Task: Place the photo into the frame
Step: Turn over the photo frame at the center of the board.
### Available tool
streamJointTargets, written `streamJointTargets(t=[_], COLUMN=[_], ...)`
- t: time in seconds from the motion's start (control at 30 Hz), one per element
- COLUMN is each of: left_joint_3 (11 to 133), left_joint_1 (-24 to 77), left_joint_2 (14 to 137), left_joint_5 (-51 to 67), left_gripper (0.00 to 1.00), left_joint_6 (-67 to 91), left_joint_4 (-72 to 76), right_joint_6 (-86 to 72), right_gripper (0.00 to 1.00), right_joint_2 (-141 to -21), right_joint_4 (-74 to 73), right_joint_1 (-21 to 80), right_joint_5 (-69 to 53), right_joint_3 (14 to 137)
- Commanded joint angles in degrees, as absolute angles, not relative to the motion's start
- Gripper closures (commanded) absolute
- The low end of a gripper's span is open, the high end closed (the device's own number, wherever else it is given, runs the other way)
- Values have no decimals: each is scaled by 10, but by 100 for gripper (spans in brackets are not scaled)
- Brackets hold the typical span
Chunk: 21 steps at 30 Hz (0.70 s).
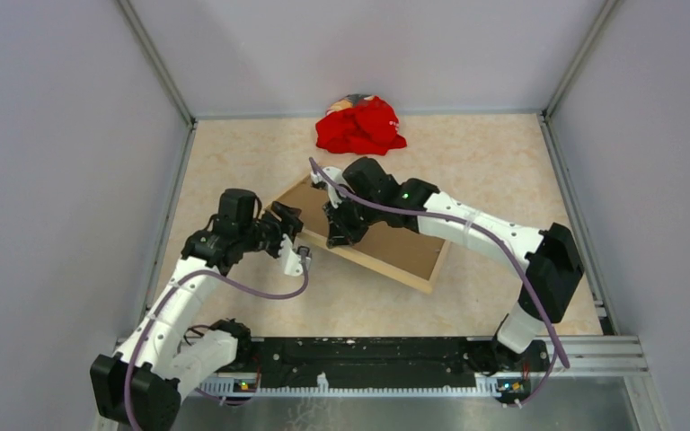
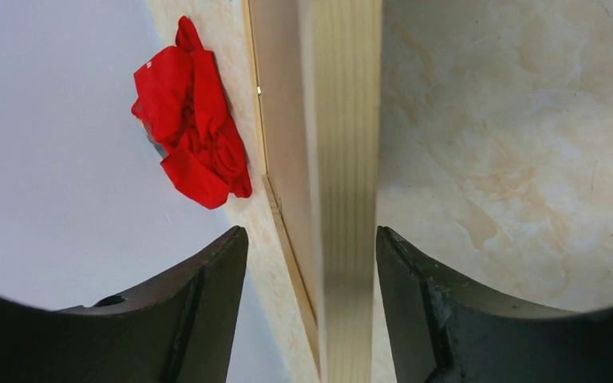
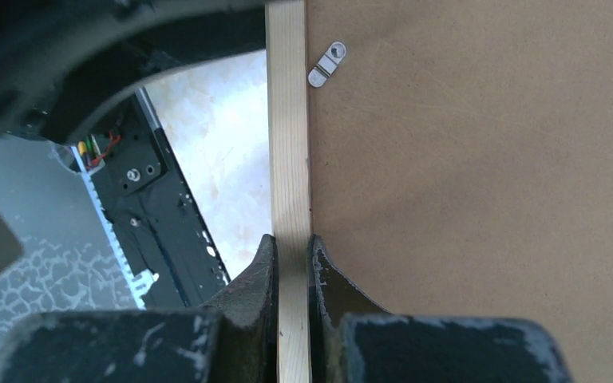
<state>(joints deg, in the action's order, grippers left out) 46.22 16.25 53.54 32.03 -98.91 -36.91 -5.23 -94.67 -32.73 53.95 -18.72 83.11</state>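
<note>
The frame is tilted with its backing board up, so next my right gripper opens, takes the raised rail nearer its middle (image 1: 370,260) and swings the frame photo side up.
The light-wood frame (image 1: 397,272) lies back side up and tilted, its plain brown backing board (image 1: 400,241) showing. My right gripper (image 1: 337,229) is shut on the frame's near rail (image 3: 287,159), one finger on each side of the wood, next to the board (image 3: 479,175). My left gripper (image 1: 292,229) is open at the frame's left corner. In the left wrist view the frame's wooden edge (image 2: 343,159) runs between the spread fingers (image 2: 199,311) of the left gripper (image 2: 313,247), touching neither. The photo is hidden.
A crumpled red cloth (image 1: 359,126) lies at the back of the table and also shows in the left wrist view (image 2: 191,136). A small metal turn clip (image 3: 326,64) sits on the backing board. Grey walls enclose three sides.
</note>
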Motion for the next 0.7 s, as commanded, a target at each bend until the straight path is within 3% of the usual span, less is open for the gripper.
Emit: streamJointTargets(t=[0.0,0.17,0.3,0.4,0.47,0.57,0.63,0.67], left_joint_3=[479,488,511,525,546,597,621,625], left_joint_1=[186,197,200,200,200,200,200,200], left_joint_2=[554,575,595,603,612,638,656,658], left_joint_5=[287,264,258,254,261,275,281,282], left_gripper=[35,44,70,83,84,86,87,87], left_joint_6=[-1009,-1016,-978,-934,-905,-849,-835,-829], left_joint_4=[-364,-351,-307,-276,-279,-310,-331,-334], right_joint_6=[-73,-82,-71,-8,56,109,141,151], right_gripper=[100,100,97,69,54,42,19,16], right_joint_2=[-916,-914,-917,-909,-886,-854,-835,-831], right_joint_4=[-281,-278,-299,-357,-379,-391,-401,-410], right_joint_1=[521,512,507,504,504,504,513,521], right_joint_5=[-226,-234,-231,-177,-141,-118,-84,-63], right_joint_3=[886,894,914,948,960,950,926,918])
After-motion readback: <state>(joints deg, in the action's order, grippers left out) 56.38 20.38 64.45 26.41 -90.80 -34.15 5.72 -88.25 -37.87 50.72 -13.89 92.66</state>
